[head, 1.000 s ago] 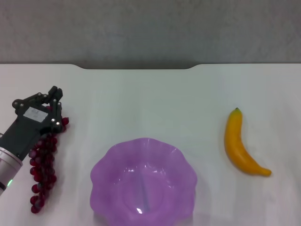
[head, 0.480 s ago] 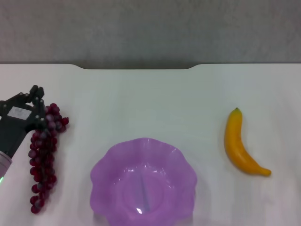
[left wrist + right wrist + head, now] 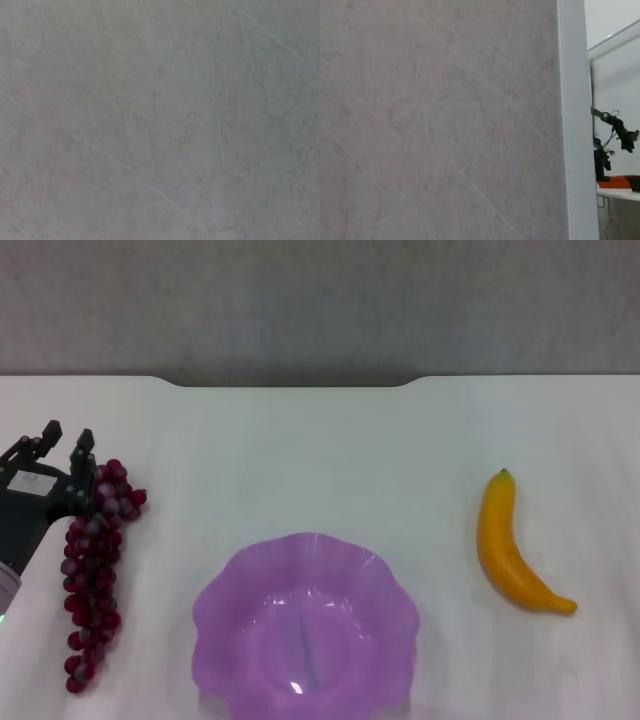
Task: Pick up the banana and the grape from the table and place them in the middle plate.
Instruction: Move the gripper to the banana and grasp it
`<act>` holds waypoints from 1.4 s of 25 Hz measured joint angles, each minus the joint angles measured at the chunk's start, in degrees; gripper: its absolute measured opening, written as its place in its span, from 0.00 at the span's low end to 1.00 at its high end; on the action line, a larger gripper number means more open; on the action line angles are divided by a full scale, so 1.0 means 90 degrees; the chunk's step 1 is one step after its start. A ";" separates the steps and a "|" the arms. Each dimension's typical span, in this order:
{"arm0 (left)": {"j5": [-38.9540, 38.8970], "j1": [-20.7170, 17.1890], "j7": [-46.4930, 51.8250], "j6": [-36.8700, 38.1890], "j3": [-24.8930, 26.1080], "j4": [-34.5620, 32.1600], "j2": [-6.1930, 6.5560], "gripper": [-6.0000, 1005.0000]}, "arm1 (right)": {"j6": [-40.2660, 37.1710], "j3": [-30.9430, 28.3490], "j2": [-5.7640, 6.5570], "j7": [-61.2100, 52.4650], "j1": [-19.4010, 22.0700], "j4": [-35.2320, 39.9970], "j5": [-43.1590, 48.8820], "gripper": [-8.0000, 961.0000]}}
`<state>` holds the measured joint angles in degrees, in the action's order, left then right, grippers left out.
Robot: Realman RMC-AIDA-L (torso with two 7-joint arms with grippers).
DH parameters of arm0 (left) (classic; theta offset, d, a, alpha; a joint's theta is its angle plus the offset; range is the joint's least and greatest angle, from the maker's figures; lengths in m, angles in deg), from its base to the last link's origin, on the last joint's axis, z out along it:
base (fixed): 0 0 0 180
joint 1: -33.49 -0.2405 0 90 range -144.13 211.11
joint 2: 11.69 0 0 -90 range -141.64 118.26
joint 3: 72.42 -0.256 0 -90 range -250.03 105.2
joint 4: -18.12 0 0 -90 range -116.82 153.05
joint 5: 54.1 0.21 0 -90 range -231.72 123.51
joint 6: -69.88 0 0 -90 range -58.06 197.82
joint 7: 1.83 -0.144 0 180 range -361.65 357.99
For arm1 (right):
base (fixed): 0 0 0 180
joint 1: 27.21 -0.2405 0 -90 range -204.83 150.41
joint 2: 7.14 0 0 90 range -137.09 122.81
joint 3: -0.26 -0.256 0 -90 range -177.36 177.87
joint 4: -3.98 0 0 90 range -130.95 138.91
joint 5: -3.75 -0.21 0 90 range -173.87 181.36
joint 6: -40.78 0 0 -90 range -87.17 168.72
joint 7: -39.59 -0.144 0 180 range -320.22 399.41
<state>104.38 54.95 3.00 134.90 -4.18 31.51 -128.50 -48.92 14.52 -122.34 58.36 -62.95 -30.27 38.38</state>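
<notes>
The robot's right gripper will next move to the banana's middle (image 3: pixel 501 554), between the banana's green end and its bent lower end, and close there.
The grape (image 3: pixel 93 565) is a long dark red bunch lying on the white table (image 3: pixel 300 460) at the left. My left gripper (image 3: pixel 66 436) is at the left edge, open, with one fingertip beside the far end of the bunch and nothing between the fingers. The purple scalloped middle plate (image 3: pixel 230 590) sits at the front centre and holds nothing. The banana (image 3: pixel 506 548) lies on the table to the right of the plate. My right gripper is out of view. The left wrist view shows only a grey surface; the right one also shows a white edge with another robot arm beyond it.
The table's far edge has a notch (image 3: pixel 290 383), with a grey wall (image 3: pixel 320 300) behind it. Bare tabletop lies between the plate and the fruits on either side.
My left gripper has slid left off the far end of the grape bunch, and its fingers have spread apart. The grape, plate and banana have not moved.
</notes>
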 joint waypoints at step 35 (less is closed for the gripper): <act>0.0076 -0.1697 -0.1641 -0.3596 0.0018 0.4151 0.0089 0.88 | 0.1960 0.0124 0.0348 0.0010 -0.0147 -0.0492 0.0560 0.93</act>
<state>105.06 39.68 -11.77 102.54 -4.01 68.87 -127.69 -31.28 15.64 -119.21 58.44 -64.27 -34.69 43.42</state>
